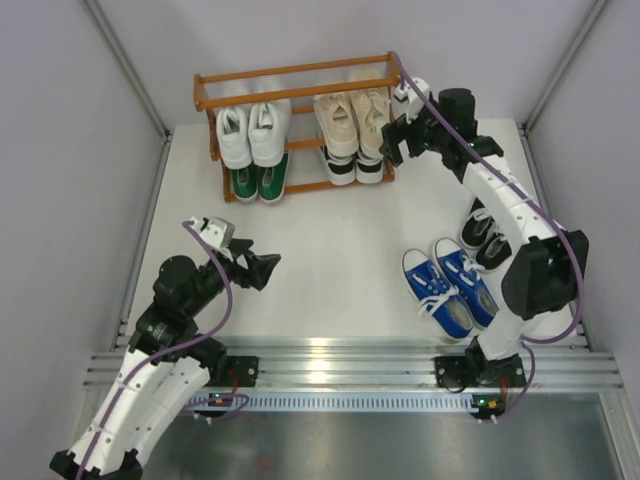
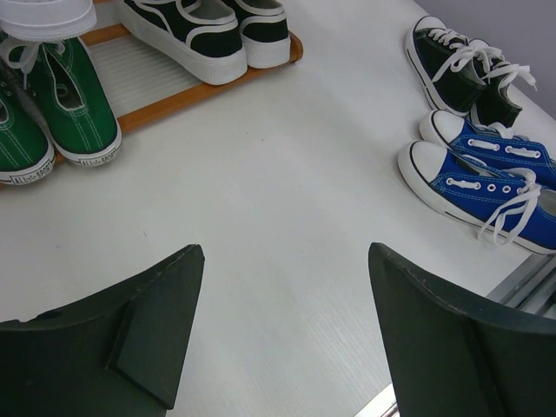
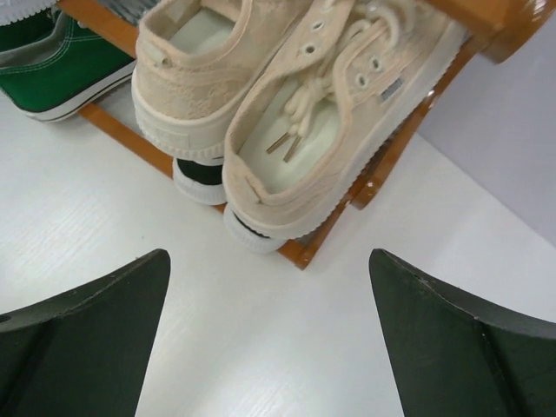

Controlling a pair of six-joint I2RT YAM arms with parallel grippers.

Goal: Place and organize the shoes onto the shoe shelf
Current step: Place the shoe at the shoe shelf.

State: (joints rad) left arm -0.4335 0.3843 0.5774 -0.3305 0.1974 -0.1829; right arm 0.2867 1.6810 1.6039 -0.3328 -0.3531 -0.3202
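The heel of the outer beige sneaker sticks out past the front bar of the middle level. Next, my right gripper pinches the sneaker's heel collar (image 3: 261,193) and works the sneaker farther in.
The orange-brown shoe shelf (image 1: 292,72) stands at the back. White sneakers (image 1: 252,133) and beige sneakers (image 1: 352,120) sit on its middle tier. Green sneakers (image 1: 258,180) and black-and-white sneakers (image 1: 354,170) sit on its bottom tier. Its top tier holds nothing. Blue canvas sneakers (image 1: 450,285) and black canvas sneakers (image 1: 484,238) lie on the table at right. My right gripper (image 1: 392,138) is open and empty just right of the beige pair (image 3: 287,113). My left gripper (image 1: 268,268) is open and empty over the table's left front, pointing toward the blue pair (image 2: 486,178).
The white table (image 1: 330,240) is walled by grey panels left, right and behind. A metal rail (image 1: 340,358) runs along the near edge. My right arm reaches over the black canvas pair (image 2: 460,74).
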